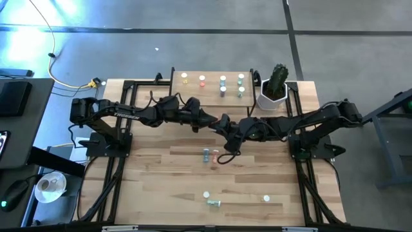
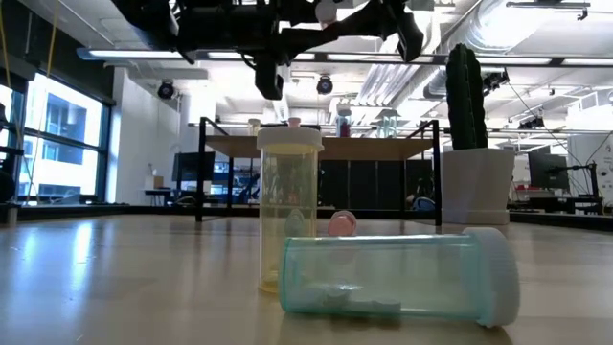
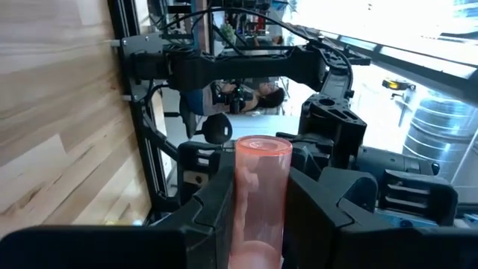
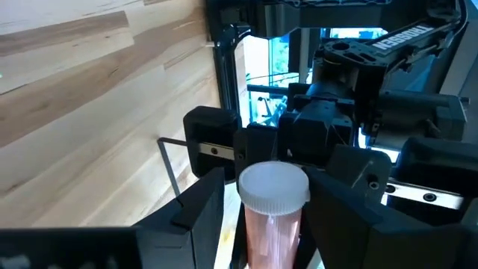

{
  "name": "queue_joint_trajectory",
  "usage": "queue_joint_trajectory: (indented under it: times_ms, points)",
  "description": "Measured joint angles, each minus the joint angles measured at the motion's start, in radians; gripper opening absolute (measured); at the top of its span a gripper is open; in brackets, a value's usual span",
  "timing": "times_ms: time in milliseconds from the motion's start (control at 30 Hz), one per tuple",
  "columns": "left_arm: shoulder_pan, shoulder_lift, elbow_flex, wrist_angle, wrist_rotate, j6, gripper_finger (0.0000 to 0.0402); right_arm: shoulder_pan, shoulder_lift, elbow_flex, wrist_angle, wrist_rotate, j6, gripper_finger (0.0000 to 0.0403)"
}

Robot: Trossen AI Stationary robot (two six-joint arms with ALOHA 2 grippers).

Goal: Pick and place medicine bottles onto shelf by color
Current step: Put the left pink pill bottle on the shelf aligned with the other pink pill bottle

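Note:
The pink bottle lies level in the robot's left gripper, so the right gripper will grab the bottle's cap end (image 4: 273, 190) and turn it upright for the left gripper.
A pink bottle (image 3: 260, 187) with a white cap (image 4: 272, 187) hangs high over the table's middle. My left gripper (image 1: 220, 122) is shut on it. My right gripper (image 1: 229, 131) comes from the opposite side, its fingers on either side of the bottle (image 4: 270, 232) just behind the cap. The low view shows the cap (image 2: 329, 11) at the top edge. The shelf (image 1: 199, 96) stands at the far edge, bearing upright yellow, pink, blue and green bottles. My left gripper pinches the pink bottle's body (image 3: 261, 220) between its two fingers, which lie across the bottle. It comes level from the table's left. The bottle lies level, clear of the table, with its bottom end (image 3: 263, 146) sticking out past the fingers. My right gripper's fingers (image 4: 202, 205) flank the bottle; a strip of light shows beside one finger, and I cannot tell whether the other touches it.
Loose bottles remain on the table: two close together (image 1: 207, 154) under the grippers, an upright yellow one (image 2: 289, 206), a green one lying down (image 2: 393, 273) and one more (image 1: 266, 198) near the front. A white cactus pot (image 1: 275, 90) stands right of the shelf.

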Motion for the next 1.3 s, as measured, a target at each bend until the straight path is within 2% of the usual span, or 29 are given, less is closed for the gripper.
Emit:
queue_joint_trajectory:
  times_ms: [133,400,867,1300]
  points:
    - [0.000,0.000,0.000,-0.003,0.001,0.000,0.0092,0.000,0.000,0.000,0.004,0.000,0.000,0.0158]
    - [0.000,0.000,0.000,-0.004,0.000,0.001,0.0092,0.000,0.000,0.000,0.005,0.000,0.000,0.0107]
    - [0.000,0.000,0.000,-0.001,-0.003,0.128,0.0094,0.000,0.000,0.000,0.004,-0.001,-0.003,0.0101]
    - [0.019,0.000,-0.001,-0.004,0.006,0.374,0.0170,0.000,0.000,0.000,0.006,-0.002,0.039,0.0101]
